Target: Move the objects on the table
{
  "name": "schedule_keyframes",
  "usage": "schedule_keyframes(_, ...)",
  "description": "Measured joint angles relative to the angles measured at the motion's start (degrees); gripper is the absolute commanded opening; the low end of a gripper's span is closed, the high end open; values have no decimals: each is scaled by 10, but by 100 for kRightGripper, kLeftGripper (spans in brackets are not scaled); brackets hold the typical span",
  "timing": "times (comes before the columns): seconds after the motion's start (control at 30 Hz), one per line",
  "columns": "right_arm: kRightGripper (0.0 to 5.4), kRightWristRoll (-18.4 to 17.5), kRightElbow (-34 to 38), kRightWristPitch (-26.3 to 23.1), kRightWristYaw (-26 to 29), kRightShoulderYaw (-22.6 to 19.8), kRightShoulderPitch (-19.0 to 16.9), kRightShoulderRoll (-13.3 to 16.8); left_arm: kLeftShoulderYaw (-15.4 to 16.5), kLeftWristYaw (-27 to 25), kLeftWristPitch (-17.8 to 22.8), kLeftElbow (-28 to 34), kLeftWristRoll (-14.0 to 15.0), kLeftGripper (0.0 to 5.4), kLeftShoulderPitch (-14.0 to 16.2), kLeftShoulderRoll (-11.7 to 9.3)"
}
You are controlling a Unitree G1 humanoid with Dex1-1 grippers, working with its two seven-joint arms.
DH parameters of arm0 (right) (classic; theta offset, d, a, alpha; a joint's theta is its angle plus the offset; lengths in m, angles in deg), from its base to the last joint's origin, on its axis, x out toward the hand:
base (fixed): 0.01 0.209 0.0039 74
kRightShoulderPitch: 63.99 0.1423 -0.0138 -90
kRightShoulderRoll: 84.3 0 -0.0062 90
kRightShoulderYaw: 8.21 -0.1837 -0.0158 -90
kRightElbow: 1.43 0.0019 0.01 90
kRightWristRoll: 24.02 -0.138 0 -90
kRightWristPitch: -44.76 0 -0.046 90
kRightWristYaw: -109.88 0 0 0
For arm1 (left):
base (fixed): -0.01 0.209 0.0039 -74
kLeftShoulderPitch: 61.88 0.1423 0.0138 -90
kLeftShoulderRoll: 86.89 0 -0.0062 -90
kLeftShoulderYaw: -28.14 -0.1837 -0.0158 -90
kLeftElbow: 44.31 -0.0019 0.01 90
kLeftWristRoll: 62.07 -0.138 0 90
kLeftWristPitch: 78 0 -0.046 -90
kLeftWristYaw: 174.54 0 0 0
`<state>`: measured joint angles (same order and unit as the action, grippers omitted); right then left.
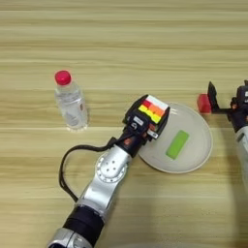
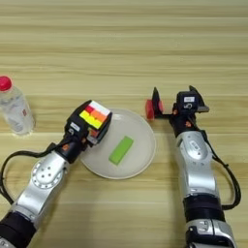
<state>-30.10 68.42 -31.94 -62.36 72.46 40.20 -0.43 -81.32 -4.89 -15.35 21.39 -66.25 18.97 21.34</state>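
Note:
The robot's right gripper will next take hold of the multicoloured puzzle cube (image 1: pixel 153 109) by its sides, once the left gripper leaves the cube on the plate.
My left gripper (image 1: pixel 147 120) is shut on the multicoloured puzzle cube (image 1: pixel 153 109) and holds it over the left rim of a round cream plate (image 1: pixel 196 127). The clear water bottle (image 1: pixel 70 102) with a red cap stands upright on the wooden table (image 1: pixel 121 43), well to the left of the cube. At the right, my right gripper (image 2: pixel 175 98) is open just beyond the plate's right rim. A small red block (image 2: pixel 149 109) lies against the outer side of its left finger, not between the fingers.
A flat green block (image 2: pixel 121 149) lies in the middle of the plate. A black cable (image 1: pixel 68 162) loops out from my left forearm across the table.

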Motion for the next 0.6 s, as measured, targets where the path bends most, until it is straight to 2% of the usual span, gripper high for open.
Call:
schedule_keyframes(0.43, 540, 0, 0, 0, -1, 0, -1, -2, -26, -3, -1, -55, 0, 331, -12, 0)
schedule_keyframes(0.47, 540, 0, 0, 0, -1, 0, -1, -2, -28, -3, -1, -58, 0, 360, -13, 0)
schedule_keyframes(0.6, 540, 0, 0, 0, -1, 0, -1, -2, -31, -5, -1, -62, 0, 408, -14, 0)
